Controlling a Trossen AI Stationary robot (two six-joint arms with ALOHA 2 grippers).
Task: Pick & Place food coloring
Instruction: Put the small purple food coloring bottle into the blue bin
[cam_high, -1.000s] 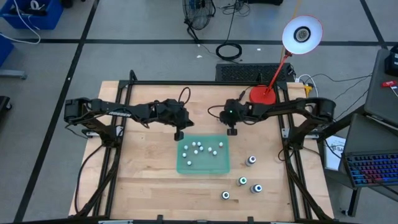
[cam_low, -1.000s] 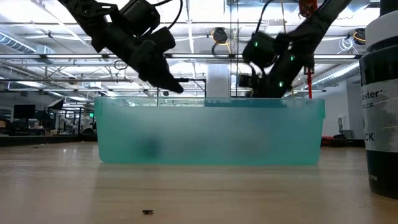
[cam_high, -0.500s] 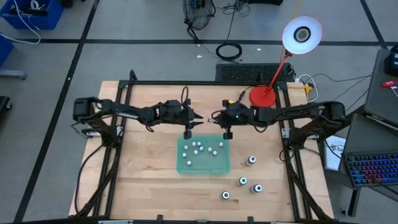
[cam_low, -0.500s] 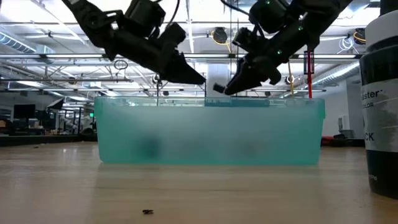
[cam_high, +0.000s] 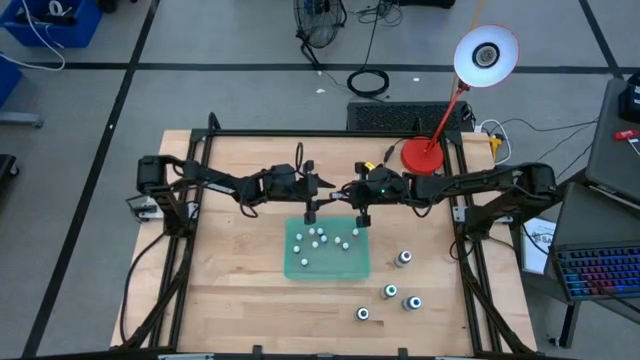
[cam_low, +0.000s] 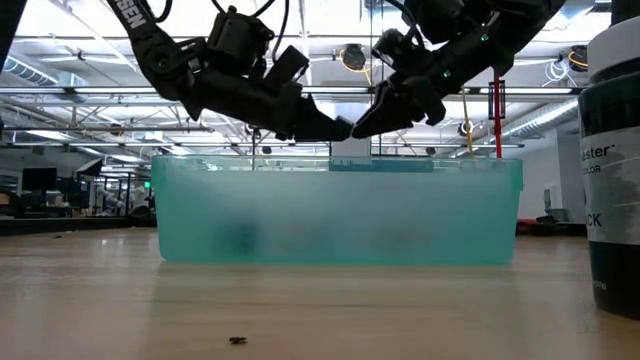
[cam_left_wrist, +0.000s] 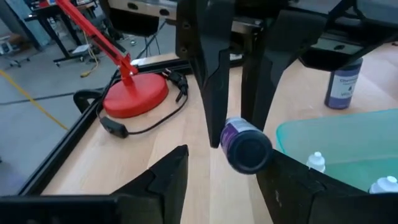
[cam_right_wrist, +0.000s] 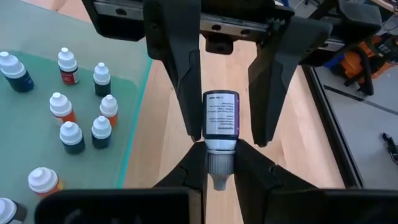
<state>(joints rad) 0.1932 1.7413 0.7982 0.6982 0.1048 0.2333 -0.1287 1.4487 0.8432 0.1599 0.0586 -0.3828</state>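
The fingers of the robot's right gripper cover the bottle's white cap, so next the left gripper grabs the bottle by its dark base (cam_left_wrist: 249, 153) and takes it over with the cap still on.
A small food coloring bottle (cam_right_wrist: 221, 115) with a purple label and a white cap hangs in the air beyond the far edge of the green tray (cam_high: 345, 268). My right gripper (cam_right_wrist: 219, 167) is shut on it. My left gripper (cam_left_wrist: 227, 180) faces it from the table's left, open, with one finger on each side of the bottle's body. The bottle's dark base (cam_left_wrist: 250, 151) points at the left wrist camera. Several small white-capped bottles (cam_high: 320, 238) stand upright in the tray. My right gripper pinches the bottle's white cap (cam_right_wrist: 219, 149) between its two fingertips. The fingers come from the table's right, slanting down to the bottle. The bottle lies about level beyond the fingertips, base away from them, clear of table and tray. My left gripper has one finger (cam_right_wrist: 189, 106) close against the bottle's side. I cannot tell whether it touches; the other finger stands apart.
Several bigger bottles (cam_high: 403, 259) stand on the wood right of and in front of the tray. One dark bottle (cam_low: 615, 150) looms at the low view's right edge. A red lamp base (cam_high: 423, 153) sits at the far right. A black frame (cam_high: 300, 133) borders the table.
My left gripper has gone toward the table's right, tipped up nearer to level and opened. My right gripper has risen and swung toward the table's left with the bottle. The two now meet tip to tip above the tray's far edge.
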